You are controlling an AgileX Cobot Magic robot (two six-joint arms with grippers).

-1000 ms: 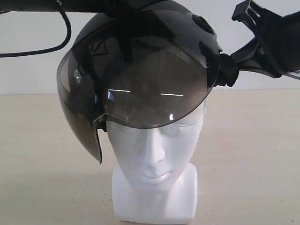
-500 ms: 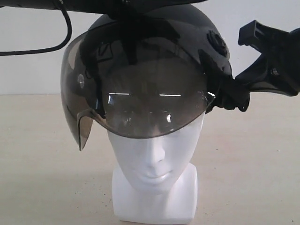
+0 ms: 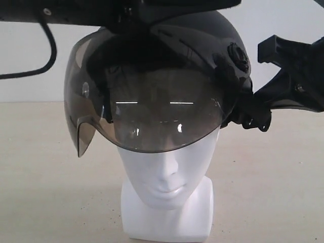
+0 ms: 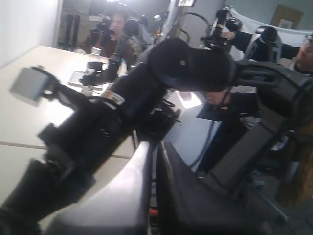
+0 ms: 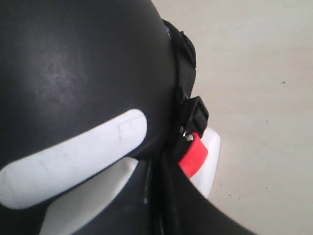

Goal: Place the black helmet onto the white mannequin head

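Note:
The black helmet sits high on the head and the robot's right gripper is tight under its side edge, so that gripper should open and take the strap's end [image 3: 256, 121] below the red buckle.
The black helmet [image 3: 202, 40] sits low over the white mannequin head [image 3: 167, 172]. Its smoky visor [image 3: 152, 116] covers the brow and eyes, leaving nose, lips and neck base showing. My right gripper [image 3: 250, 115] clamps the helmet's lower side edge. In the right wrist view that gripper [image 5: 156, 205] is shut beside the red buckle [image 5: 192, 155], under the black shell [image 5: 73, 58]. My left arm [image 3: 76, 12] crosses above the helmet, its gripper in front of the crown. In the left wrist view the left gripper [image 4: 153, 196] is nearly closed, with a red bit in the slit.
The mannequin stands on a beige table [image 3: 273, 177] before a white wall. A black cable [image 3: 48, 55] loops down from the left arm. The left wrist view looks out onto my other arm [image 4: 122, 98] and people at far desks.
The helmet has come down over the head and levelled out. The visor's hanging left edge has swung up and back. The right gripper has dropped with it.

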